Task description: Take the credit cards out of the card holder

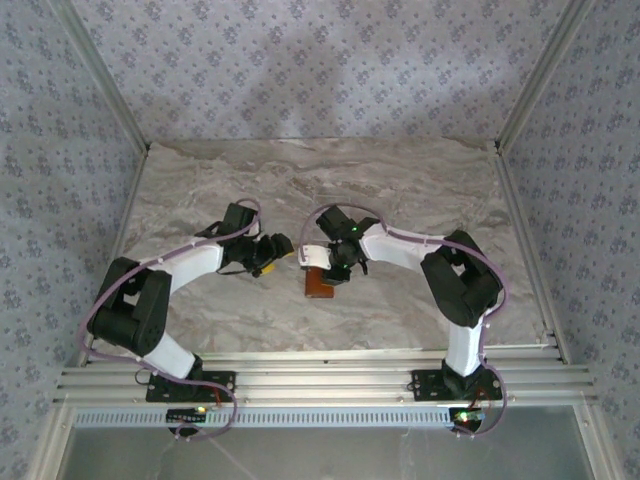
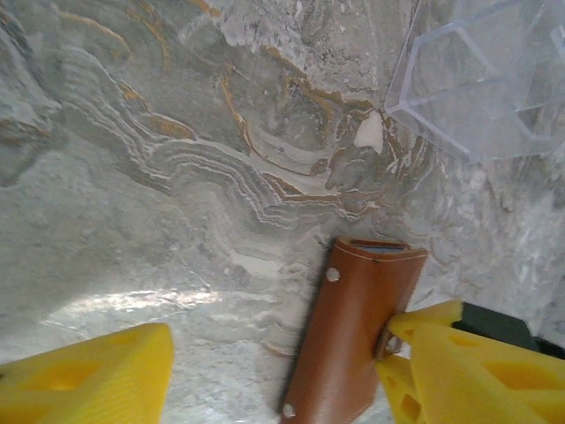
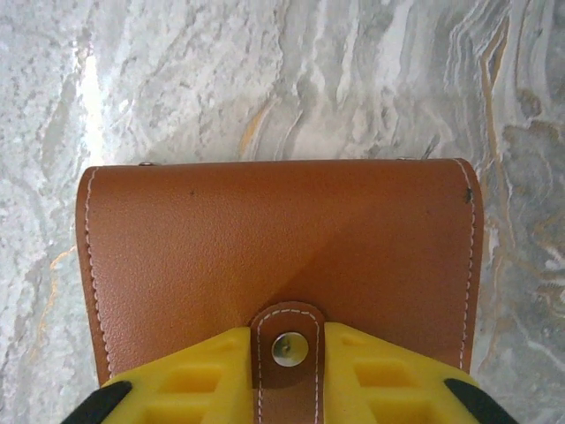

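Observation:
The strap tab covers the card holder's cover, so my right gripper will free it and pinch it beside the holder's edge [image 1: 333, 290] before opening.
The card holder [image 3: 274, 238], an orange-brown leather wallet, lies folded shut on the marble table [image 1: 400, 190]. Its strap tab [image 3: 289, 353] with a metal snap runs between the two yellow fingers of my right gripper [image 3: 287, 331], which press on it from both sides. From above, the right gripper [image 1: 335, 268] is at the holder's [image 1: 318, 283] right side. My left gripper [image 2: 278, 353] is open, its left finger [image 2: 88, 380] well away from the holder [image 2: 353, 336], which lies in the gap. The credit cards are hidden; a grey-blue slit [image 2: 380, 250] shows at the holder's end.
A clear ridged plastic tray [image 2: 481, 79] stands on the marble just beyond the holder. Patterned walls and metal rails close in the table. Both arms meet near the table's middle, with the left gripper [image 1: 272, 250] close beside the right one.

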Robot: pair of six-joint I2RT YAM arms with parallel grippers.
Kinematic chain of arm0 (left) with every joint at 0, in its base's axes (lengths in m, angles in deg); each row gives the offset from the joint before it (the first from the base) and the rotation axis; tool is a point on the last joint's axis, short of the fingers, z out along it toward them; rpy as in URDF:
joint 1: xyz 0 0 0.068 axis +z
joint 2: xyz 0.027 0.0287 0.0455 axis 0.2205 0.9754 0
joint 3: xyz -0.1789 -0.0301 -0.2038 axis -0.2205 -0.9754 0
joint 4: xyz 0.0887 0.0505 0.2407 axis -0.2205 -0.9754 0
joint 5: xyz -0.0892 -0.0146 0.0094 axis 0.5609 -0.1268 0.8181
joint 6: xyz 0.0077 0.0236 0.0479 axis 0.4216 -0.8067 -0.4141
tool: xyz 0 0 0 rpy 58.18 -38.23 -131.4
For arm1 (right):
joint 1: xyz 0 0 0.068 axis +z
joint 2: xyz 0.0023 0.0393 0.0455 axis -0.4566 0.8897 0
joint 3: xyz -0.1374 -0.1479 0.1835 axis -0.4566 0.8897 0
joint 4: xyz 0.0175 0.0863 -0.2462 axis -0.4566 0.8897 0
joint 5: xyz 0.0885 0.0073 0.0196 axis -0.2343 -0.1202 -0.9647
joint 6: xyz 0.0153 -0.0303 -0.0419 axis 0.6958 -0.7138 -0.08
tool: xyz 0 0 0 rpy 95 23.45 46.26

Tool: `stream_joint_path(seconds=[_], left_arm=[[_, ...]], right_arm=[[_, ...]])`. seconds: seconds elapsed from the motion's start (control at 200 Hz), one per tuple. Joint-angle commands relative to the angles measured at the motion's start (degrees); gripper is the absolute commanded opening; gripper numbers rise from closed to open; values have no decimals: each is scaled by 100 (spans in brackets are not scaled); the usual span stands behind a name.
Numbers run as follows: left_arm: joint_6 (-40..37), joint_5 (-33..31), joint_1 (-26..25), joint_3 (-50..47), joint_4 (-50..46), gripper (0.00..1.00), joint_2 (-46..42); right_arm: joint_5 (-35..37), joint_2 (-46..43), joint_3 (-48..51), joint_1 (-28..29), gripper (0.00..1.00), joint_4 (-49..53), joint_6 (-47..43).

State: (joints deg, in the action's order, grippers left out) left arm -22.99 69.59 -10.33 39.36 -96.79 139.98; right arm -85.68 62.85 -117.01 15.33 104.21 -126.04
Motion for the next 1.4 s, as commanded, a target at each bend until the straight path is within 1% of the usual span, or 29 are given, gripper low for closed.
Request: stream_joint_path(seconds=[0.0, 0.015, 0.08, 0.1, 0.195, 0.255, 0.365, 0.45, 0.535, 0.63, 0.705, 0.765, 0.799, 0.829, 0.854, 0.899, 1.009, 1.064, 1.149, 1.194, 1.229, 1.284, 1.344, 1.394], left_arm=[[162, 353, -98, -5, 259, 62, 63], [181, 375, -111, -6, 277, 60, 77], [219, 416, -161, 0, 356, 47, 92], [241, 408, -177, -4, 370, 42, 103], [474, 507, -198, -124, 705, 27, 157], [658, 666, -193, -195, 981, 21, 233], [869, 853, -236, -262, 1282, 17, 379], [953, 880, -292, -268, 1364, 16, 465], [968, 826, -311, -285, 1343, 16, 512], [927, 728, -303, -287, 1249, 15, 473], [834, 615, -294, -240, 1071, 15, 416], [776, 412, -261, -277, 967, 15, 286], [751, 291, -220, -302, 915, 15, 189], [728, 209, -180, -326, 867, 15, 104], [710, 163, -138, -344, 831, 16, 50], [656, 101, -66, -368, 745, 17, -44], [457, -39, 129, -366, 465, 20, -250], [342, -113, 228, -365, 302, 21, -358], [194, -204, 365, -371, 64, 22, -532], [110, -285, 414, -352, -68, 22, -613], [45, -394, 434, -341, -175, 22, -674], [-24, -534, 435, -322, -305, 22, -759], [-77, -602, 435, -308, -383, 23, -814], [-84, -620, 435, -305, -409, 24, -840]], right_arm=[[-164, -95, 107, 113, 19, -434, 191], [-195, -105, 107, 122, 19, -471, 217], [-291, -125, 107, 161, 17, -610, 292], [-312, -132, 293, 175, 17, -660, 332], [-364, -141, 390, 224, 14, -884, 454], [-423, -180, 474, 252, 13, -1034, 535], [-607, -273, 646, 250, 12, -1363, 725], [-660, -334, 754, 254, 13, -1570, 869], [-500, -433, 838, 262, 17, -1681, 1048], [-182, -670, 954, 261, 24, -1792, 1546], [-103, -937, 1067, 268, 33, -1794, 1954], [86, -1136, 1155, 287, 36, -1749, 2273], [256, -1237, 1197, 292, 40, -1724, 2493], [414, -1322, 1214, 281, 45, -1692, 2751], [521, -1373, 1214, 274, 47, -1649, 2954], [727, -1445, 1193, 281, 47, -1580, 3366], [1373, -1513, 1043, 294, 47, -1360, 4862], [1512, -1502, 983, 309, 48, -1271, 5550], [1868, -1371, 788, 323, 47, -877, 6931], [1837, -1236, 617, 350, 47, -595, 7457], [1661, -1117, 511, 358, 47, -452, 7783], [1333, -980, 439, 414, 47, -460, 7978], [1332, -844, 378, 548, 52, -527, 8286], [1362, -686, 228, 641, 58, -461, 8364]])
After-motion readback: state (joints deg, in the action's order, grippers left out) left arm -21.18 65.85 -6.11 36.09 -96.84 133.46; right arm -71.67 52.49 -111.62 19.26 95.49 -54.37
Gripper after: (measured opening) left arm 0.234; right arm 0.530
